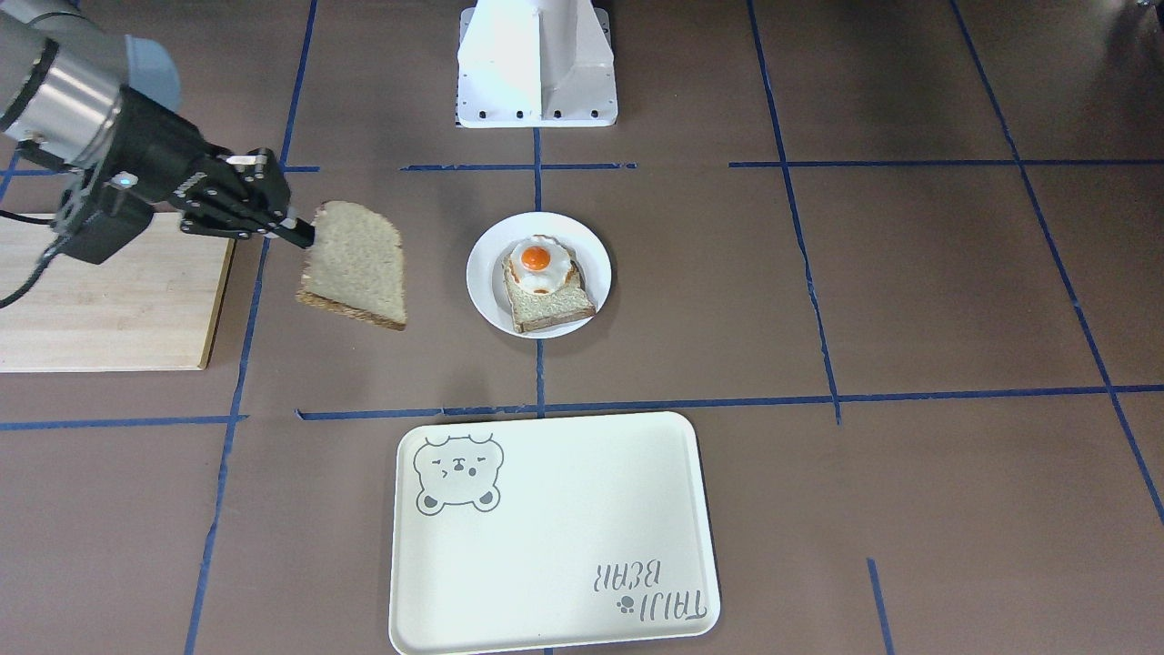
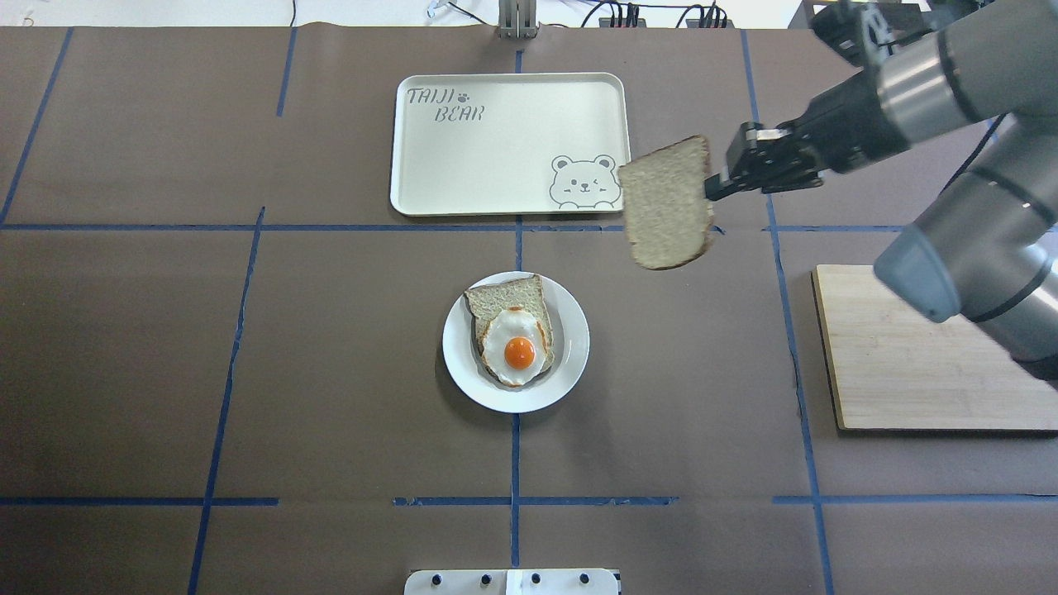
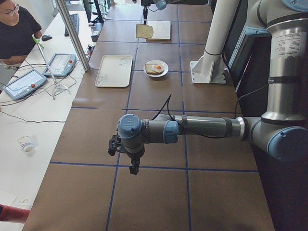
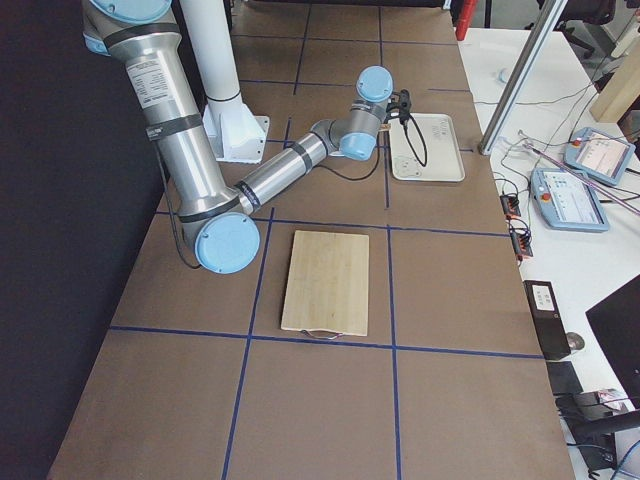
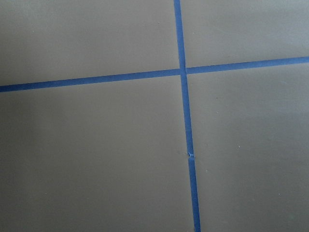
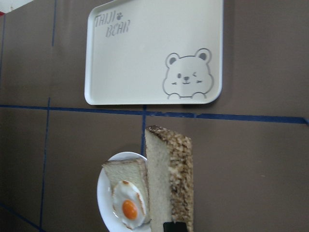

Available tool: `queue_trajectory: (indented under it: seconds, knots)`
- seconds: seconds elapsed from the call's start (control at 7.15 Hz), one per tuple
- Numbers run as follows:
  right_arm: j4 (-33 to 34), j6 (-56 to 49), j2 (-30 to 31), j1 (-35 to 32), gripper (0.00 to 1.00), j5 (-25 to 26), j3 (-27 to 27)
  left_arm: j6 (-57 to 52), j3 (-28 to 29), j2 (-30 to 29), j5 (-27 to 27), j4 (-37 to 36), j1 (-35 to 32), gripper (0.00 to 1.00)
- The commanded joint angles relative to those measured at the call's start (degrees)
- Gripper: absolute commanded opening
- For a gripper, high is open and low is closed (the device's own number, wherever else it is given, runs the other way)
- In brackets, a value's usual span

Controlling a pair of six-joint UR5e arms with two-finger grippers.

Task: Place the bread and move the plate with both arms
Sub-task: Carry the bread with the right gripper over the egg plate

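My right gripper is to put the plain bread slice down on top of the fried egg on the small white plate [image 1: 543, 279] [image 6: 127, 198]. The bread slice is still held clear of the table.
My right gripper [image 2: 712, 188] is shut on the crust edge of the plain bread slice [image 2: 668, 202] and holds it in the air, clear of the table. The slice hangs between the wooden board and the plate, also seen in the front view [image 1: 356, 264] and edge-on in the right wrist view [image 6: 166, 183]. The small white plate [image 2: 570, 347] sits at the table's middle and carries a second slice topped with a fried egg [image 2: 517, 351]. My left gripper [image 3: 132, 166] shows only in the exterior left view, low over bare table far from the plate; I cannot tell whether it is open.
A cream bear tray [image 2: 496, 157] lies beyond the plate. A wooden board [image 2: 909, 355] lies at my right. The white arm base [image 1: 536, 64] stands behind the plate. Blue tape lines cross the brown table. An operator [image 3: 17, 33] sits at the far side.
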State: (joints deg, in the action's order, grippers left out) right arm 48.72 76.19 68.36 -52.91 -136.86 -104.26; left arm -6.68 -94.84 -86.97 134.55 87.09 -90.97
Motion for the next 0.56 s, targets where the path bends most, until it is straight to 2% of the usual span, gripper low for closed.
queue_trajectory:
  seconds: [0.0, 0.14, 0.42]
  knots:
    - [-10.2, 9.4, -1.2, 15.9, 0.0, 21.1, 0.5, -0.1, 0.6, -0.2, -0.1, 0.0, 0.0, 1.0]
    - [-10.7, 9.4, -1.2, 21.2, 0.0, 27.1, 0.6, 0.0, 1.0, -0.3, -0.1, -0.1, 0.0, 1.0]
    - [-10.8, 9.1, -1.3, 26.3, 0.0, 29.6, 2.0, 0.1, 2.1, -0.4, 0.0, 0.2, 0.0, 1.0]
